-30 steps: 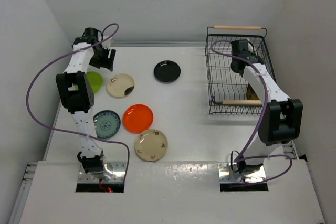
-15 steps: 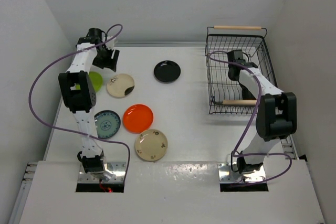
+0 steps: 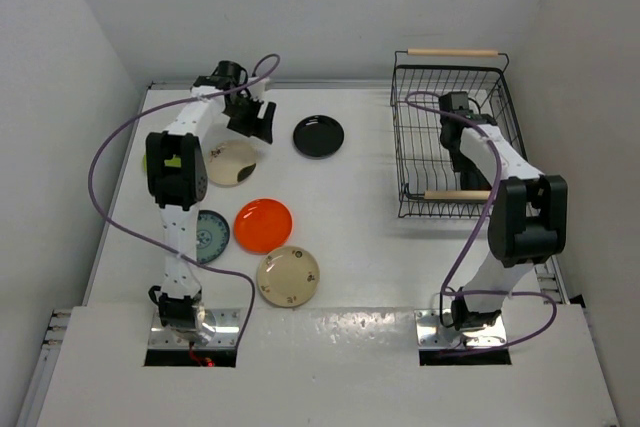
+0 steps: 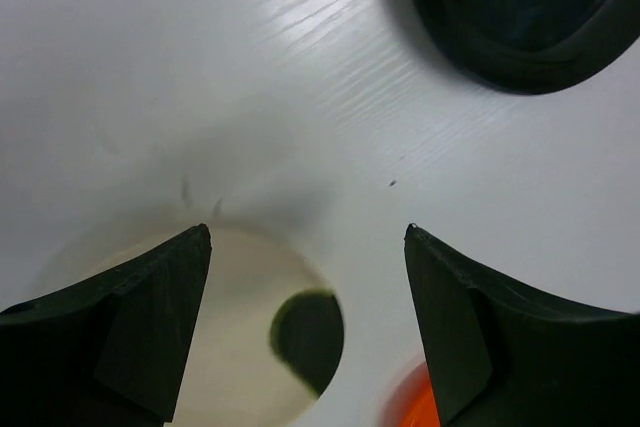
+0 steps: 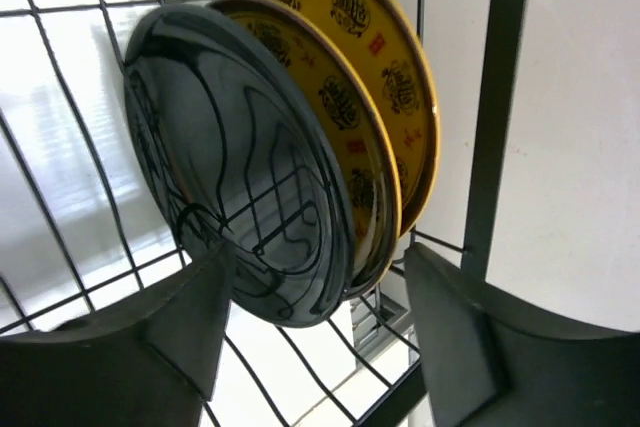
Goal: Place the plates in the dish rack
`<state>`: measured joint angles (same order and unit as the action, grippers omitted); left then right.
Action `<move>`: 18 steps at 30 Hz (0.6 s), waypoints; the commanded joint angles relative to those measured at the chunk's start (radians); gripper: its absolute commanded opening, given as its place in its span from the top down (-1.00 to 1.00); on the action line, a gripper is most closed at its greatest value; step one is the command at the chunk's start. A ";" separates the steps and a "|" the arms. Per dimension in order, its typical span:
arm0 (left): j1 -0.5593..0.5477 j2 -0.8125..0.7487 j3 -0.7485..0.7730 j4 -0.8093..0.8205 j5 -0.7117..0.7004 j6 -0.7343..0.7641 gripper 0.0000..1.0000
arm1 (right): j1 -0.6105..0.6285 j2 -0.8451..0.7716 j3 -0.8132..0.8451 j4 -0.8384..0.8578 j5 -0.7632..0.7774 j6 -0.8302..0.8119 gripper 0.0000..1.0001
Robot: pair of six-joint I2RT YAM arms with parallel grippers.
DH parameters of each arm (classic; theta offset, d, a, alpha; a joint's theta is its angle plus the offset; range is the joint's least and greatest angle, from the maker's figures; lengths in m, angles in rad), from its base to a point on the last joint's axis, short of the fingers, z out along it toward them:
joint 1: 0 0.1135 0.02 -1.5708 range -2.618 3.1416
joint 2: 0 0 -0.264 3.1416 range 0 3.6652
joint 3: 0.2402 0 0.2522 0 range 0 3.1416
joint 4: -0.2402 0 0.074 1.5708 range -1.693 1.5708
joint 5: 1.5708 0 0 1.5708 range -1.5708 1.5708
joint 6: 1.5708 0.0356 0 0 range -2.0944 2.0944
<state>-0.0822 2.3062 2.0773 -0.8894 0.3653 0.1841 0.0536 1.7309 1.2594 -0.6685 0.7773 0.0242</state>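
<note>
My left gripper needs to go to the black plate on the table next. It should then close on its rim (image 3: 296,128) (image 4: 426,29), on the side toward the cream plate.
The dish rack (image 3: 400,147) stands at the back right. My right gripper (image 3: 460,142) reaches into it. In the right wrist view a glossy black plate (image 5: 230,167) stands on edge in the rack wires (image 5: 500,97) beside two gold patterned plates (image 5: 345,97). The right gripper (image 5: 320,252) is open, its jaws either side of the plates' lower rims. My left gripper (image 3: 252,119) hovers open between a cream plate (image 3: 230,162) and a black plate (image 3: 318,136). Its wrist view shows the gripper (image 4: 307,230) over the cream plate (image 4: 220,347), with the black plate (image 4: 520,17) ahead.
An orange-red plate (image 3: 263,225), a teal patterned plate (image 3: 205,237) and a cream patterned plate (image 3: 288,276) lie at the left front. The left arm covers most of a lime green plate. White walls close in the table on three sides.
The right gripper opened and let go of the black plate standing in the rack. The left arm swung right, from over the green plate to between the cream and black plates.
</note>
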 commanded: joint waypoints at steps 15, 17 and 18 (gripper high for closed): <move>-0.126 0.226 0.105 0.369 0.175 -0.314 -0.67 | 0.061 -0.145 0.204 -0.149 -0.150 0.071 -0.65; -0.154 0.254 0.128 0.379 0.108 -0.340 -0.67 | 0.069 -0.171 0.202 -0.155 -0.145 0.072 -0.65; -0.154 0.263 0.129 0.379 0.075 -0.341 -0.62 | 0.077 -0.180 0.199 -0.155 -0.142 0.074 -0.65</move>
<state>-0.2111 2.5206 2.1792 -0.5438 0.5362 -0.0982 0.1112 1.6032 1.4296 -0.8078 0.6453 0.0738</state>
